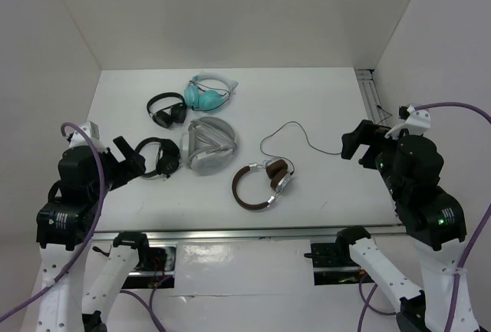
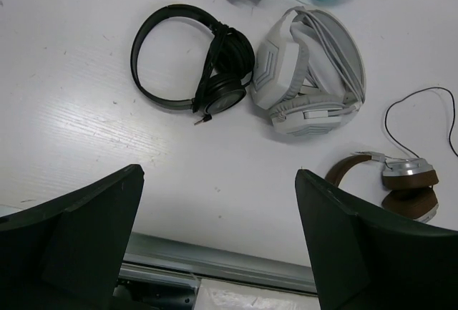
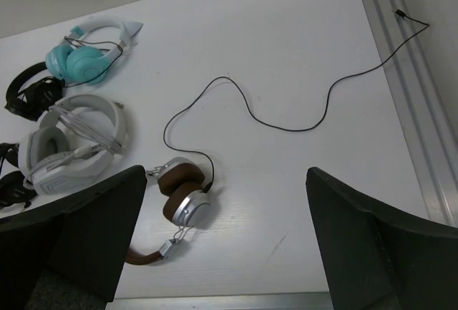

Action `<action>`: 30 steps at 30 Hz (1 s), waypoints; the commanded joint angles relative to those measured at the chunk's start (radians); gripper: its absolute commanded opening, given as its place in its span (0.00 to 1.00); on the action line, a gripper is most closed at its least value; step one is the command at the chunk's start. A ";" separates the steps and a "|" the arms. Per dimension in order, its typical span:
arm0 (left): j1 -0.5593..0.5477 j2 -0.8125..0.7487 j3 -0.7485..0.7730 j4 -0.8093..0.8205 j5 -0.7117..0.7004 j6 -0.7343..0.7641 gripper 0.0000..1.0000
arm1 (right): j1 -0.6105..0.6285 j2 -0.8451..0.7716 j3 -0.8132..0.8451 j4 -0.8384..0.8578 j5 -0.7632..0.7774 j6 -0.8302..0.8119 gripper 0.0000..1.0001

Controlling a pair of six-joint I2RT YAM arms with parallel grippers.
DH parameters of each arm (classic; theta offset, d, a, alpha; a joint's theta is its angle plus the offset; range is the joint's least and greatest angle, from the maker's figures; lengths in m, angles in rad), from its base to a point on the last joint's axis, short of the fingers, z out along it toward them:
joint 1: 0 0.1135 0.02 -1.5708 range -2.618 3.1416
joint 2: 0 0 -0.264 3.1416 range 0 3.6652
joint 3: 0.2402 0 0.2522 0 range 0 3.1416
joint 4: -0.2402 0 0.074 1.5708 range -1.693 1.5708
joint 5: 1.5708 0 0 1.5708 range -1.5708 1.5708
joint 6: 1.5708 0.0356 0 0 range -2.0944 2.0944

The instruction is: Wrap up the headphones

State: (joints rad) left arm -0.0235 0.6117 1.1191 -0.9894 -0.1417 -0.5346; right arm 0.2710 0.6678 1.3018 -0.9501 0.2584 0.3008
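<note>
The headphones' thin black cable has a back bend (image 1: 294, 122) (image 3: 223, 78) beyond the brown pads. My right gripper should close on it.
The headphones (image 1: 265, 184), with a brown headband, brown pads and silver cups, lie folded on the white table at centre front. They also show in the right wrist view (image 3: 182, 199) and at the right edge of the left wrist view (image 2: 408, 185). Their thin black cable (image 1: 295, 127) (image 3: 286, 124) snakes loosely away to the right, its plug end resting on the side rail. My left gripper (image 1: 132, 157) (image 2: 218, 174) hovers open at the left, well clear of them. My right gripper (image 1: 354, 142) (image 3: 225, 172) hovers open at the right, above the cable's far stretch. Neither holds anything.
A black pair (image 1: 159, 156) lies just in front of my left gripper, a light-grey pair (image 1: 209, 144) beside it. Another black pair (image 1: 166, 108) and a teal pair (image 1: 207, 93) sit further back. Metal rails run along the right edge (image 1: 372, 94) and the front edge (image 1: 268, 232).
</note>
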 commanded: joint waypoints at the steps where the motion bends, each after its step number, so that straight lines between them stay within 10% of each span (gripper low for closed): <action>1: -0.032 -0.030 0.004 0.009 -0.087 -0.047 1.00 | 0.007 -0.002 0.011 -0.001 0.012 -0.006 1.00; 23: -0.076 0.239 -0.136 0.351 0.332 -0.182 1.00 | -0.065 0.117 -0.055 0.139 -0.222 -0.025 1.00; 30: -0.731 0.454 -0.071 0.309 -0.183 -0.422 1.00 | -0.065 0.162 -0.104 0.208 -0.246 0.003 1.00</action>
State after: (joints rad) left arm -0.5308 1.0332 0.9894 -0.6552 -0.0715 -0.8028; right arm 0.2115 0.8127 1.2022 -0.8322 0.0330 0.2955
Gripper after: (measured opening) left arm 1.001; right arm 0.999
